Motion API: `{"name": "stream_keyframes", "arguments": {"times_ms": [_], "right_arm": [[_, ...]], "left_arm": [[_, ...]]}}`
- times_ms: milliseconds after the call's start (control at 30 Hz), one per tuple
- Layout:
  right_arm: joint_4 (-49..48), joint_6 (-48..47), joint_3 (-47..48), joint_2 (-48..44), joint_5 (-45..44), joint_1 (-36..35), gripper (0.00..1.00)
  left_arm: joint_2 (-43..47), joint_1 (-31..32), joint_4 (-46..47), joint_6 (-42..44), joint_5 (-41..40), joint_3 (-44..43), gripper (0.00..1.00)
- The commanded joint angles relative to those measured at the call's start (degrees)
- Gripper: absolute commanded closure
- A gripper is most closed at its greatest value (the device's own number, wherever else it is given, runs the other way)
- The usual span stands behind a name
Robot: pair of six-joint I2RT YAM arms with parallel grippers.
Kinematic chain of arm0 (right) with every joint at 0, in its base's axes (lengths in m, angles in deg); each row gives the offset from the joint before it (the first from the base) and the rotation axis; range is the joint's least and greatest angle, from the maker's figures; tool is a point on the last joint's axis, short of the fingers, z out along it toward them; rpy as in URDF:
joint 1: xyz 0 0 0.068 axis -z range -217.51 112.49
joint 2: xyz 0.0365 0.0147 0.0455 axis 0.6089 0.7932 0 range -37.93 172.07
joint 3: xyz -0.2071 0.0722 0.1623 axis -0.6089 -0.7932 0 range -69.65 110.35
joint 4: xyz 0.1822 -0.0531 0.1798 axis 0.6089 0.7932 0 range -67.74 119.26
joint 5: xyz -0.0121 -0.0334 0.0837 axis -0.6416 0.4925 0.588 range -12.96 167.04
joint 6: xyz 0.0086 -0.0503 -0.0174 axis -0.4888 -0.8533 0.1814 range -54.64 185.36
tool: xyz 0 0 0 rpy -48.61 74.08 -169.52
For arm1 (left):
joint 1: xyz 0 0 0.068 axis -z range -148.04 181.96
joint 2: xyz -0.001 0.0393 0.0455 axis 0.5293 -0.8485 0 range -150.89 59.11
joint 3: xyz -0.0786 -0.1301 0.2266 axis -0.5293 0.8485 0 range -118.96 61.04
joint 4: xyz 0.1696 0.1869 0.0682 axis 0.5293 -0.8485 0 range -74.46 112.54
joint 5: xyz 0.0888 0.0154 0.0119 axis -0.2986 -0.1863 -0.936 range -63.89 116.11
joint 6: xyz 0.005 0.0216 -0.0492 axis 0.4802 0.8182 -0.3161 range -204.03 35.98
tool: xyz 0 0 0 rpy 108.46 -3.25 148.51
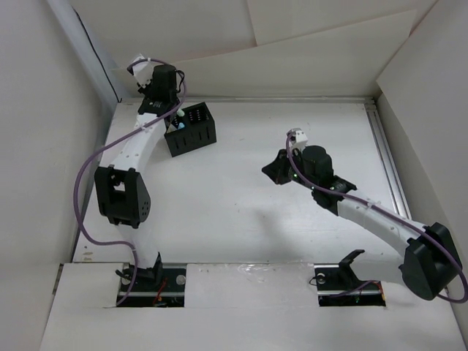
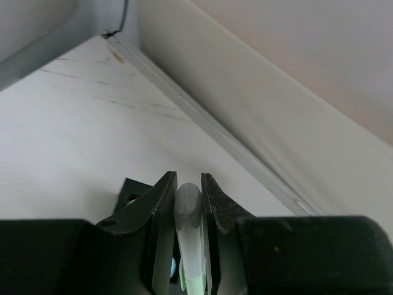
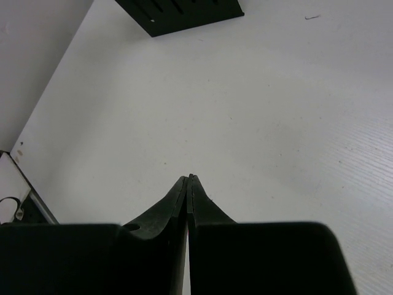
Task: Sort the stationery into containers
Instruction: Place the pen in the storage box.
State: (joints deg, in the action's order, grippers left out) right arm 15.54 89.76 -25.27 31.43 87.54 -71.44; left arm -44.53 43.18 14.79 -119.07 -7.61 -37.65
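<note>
The robot's left gripper should release the pale whitish stick next to the pale green piece in the black organiser box (image 1: 176,117).
The black pierced organiser box (image 1: 191,128) stands at the far left of the table. My left gripper (image 1: 159,91) hangs at the box's left edge. In the left wrist view the left gripper (image 2: 188,181) is shut on a pale whitish stick (image 2: 190,227) with a green lower part, held upright between the jaws. A corner of the box (image 2: 131,189) shows below the left finger. My right gripper (image 1: 273,170) is shut and empty over the bare mid-table; in its wrist view (image 3: 190,178) the jaws touch. The other sticks and round pieces show inside the box.
White walls enclose the table, with a metal rail (image 2: 233,144) along the far edge close behind the left gripper. The box's bottom edge (image 3: 184,12) shows far ahead of the right gripper. A rail (image 1: 387,168) runs along the right side.
</note>
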Motion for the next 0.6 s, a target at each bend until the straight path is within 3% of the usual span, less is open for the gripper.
{"name": "stream_keyframes", "arguments": {"times_ms": [0,333,567], "right_arm": [[-2.51,-0.15,0.09,-1.34,-0.66,0.89,0.93],[-2.51,-0.15,0.09,-1.34,-0.66,0.89,0.9],[-2.51,-0.15,0.09,-1.34,-1.18,0.89,0.85]], "left_arm": [[-0.78,0.11,0.62,4.54,-7.76,-2.73,1.0],[-6.22,0.11,3.09,9.56,-13.74,-5.1,1.0],[-6.23,2.74,9.95,14.65,-16.91,-0.36,1.0]]}}
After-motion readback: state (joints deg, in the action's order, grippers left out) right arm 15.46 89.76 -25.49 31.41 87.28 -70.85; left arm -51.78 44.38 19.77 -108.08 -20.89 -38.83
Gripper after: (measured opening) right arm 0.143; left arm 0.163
